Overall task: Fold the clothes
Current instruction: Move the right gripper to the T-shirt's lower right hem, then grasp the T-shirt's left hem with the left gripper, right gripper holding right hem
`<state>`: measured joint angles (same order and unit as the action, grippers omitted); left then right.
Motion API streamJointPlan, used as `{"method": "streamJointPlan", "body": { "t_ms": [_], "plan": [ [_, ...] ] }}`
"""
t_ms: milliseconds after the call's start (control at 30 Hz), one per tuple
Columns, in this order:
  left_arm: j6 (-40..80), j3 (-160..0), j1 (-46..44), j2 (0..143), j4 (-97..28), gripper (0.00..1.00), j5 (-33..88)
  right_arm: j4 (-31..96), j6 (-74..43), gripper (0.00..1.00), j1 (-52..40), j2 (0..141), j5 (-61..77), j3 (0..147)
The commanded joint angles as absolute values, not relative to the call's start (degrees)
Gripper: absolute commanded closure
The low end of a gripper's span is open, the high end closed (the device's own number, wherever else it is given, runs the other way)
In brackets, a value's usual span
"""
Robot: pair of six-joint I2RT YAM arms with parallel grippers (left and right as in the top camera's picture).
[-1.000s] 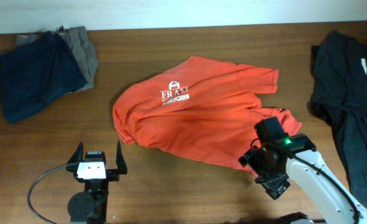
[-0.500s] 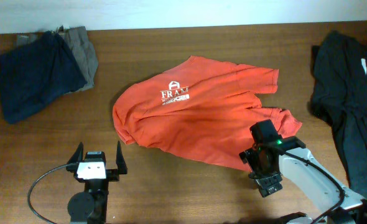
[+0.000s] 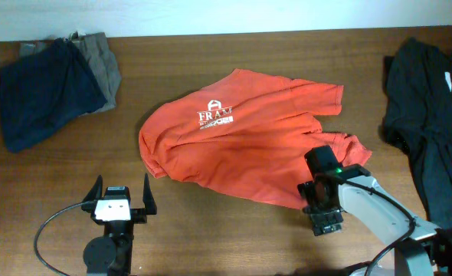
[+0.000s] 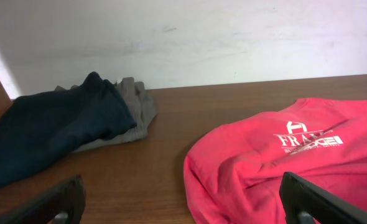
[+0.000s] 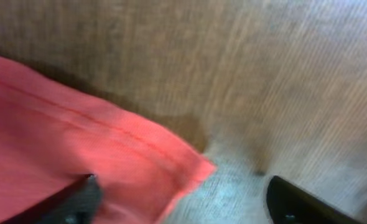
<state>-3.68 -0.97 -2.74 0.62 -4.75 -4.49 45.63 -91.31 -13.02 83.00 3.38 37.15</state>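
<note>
The robot's left gripper needs to close on the orange-red T-shirt's near corner (image 3: 149,162) (image 4: 192,198) at the end with the white lettering, across from the right gripper.
The orange-red T-shirt (image 3: 241,146) with white lettering lies crumpled and spread at mid-table. My right gripper (image 3: 316,197) points down at its near right hem. In the right wrist view a hem corner of the T-shirt (image 5: 78,137) lies between the fingers of the right gripper (image 5: 183,205), whose jaws stand apart on either side of the cloth. My left gripper (image 3: 121,186) rests open near the front edge, left of the shirt and clear of it. The left wrist view has the left gripper (image 4: 183,208) facing the T-shirt (image 4: 283,162) with bare wood and part of the shirt in view between its fingers.
A folded navy garment (image 3: 46,92) lies on a grey one (image 3: 103,69) at the back left; the navy (image 4: 53,130) and grey (image 4: 134,115) also show from the left wrist. A black garment (image 3: 433,123) sprawls along the right edge. A white wall backs the table.
My right gripper has turned and come down onto the shirt's hem corner, its jaws narrowing a little. The left arm and the garments have not moved.
</note>
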Motion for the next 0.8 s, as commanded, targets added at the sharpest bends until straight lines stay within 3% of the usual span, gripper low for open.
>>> {"method": "streamJointPlan", "body": {
  "t_ms": [0,200,533,767],
  "plan": [
    [-4.4,-0.7,-2.5,0.3,-4.8,0.01,-3.9,45.6,-93.5,0.22,-10.9,85.3,-2.1,36.1],
    [-4.4,-0.7,-2.5,0.3,-4.8,0.01,-0.2,45.6,-93.5,0.49,-7.1,85.3,-3.5,35.9],
    [-4.3,-0.7,-2.5,0.3,-1.1,0.01,20.4,45.0,-93.5,0.75,-7.0,85.3,-7.1,35.9],
    [17.0,-0.7,-2.5,2.6,-3.4,0.01,19.2,44.7,-92.5,0.96,-2.6,85.3,-8.7,35.9]
  ]
}}
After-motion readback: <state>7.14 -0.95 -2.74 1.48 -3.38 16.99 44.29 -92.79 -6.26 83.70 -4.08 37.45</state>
